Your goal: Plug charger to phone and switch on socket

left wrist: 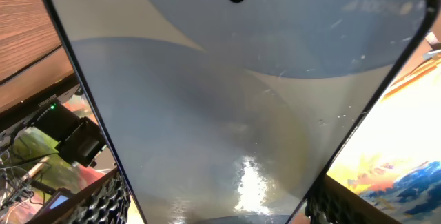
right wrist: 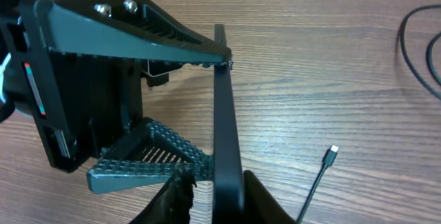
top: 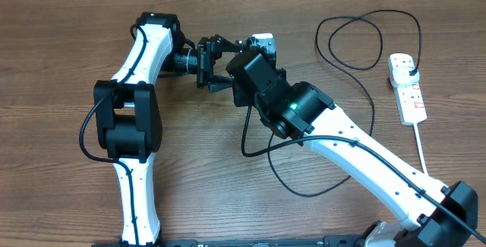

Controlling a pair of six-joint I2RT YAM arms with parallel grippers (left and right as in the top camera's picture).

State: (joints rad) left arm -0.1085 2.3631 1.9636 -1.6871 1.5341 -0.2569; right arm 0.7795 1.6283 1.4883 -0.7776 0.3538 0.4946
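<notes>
The phone's long edges are between the fingers of my left gripper, so it should open, let my right gripper turn the phone and then pinch across the phone's thickness [right wrist: 224, 107] before my right gripper goes for the charger.
The phone [left wrist: 227, 100] fills the left wrist view with its light screen. My left gripper [top: 219, 64] is shut on the phone's long edges and holds it on edge above the table. In the right wrist view the phone [right wrist: 224, 114] shows edge-on. My right gripper [right wrist: 220, 207] straddles its near end, one finger touching and a small gap at the other. The charger's connector tip [right wrist: 333, 151] lies loose on the table beside the phone. Its black cable [top: 357, 42] loops to a plug [top: 410, 68] in the white socket strip [top: 410, 99]. In the overhead view the arms hide most of the phone.
The strip's thick white cord [top: 421, 152] runs toward the front right. Black cable slack [top: 304, 190] lies on the wood under and in front of the right arm. Both arms meet near the back middle of the table.
</notes>
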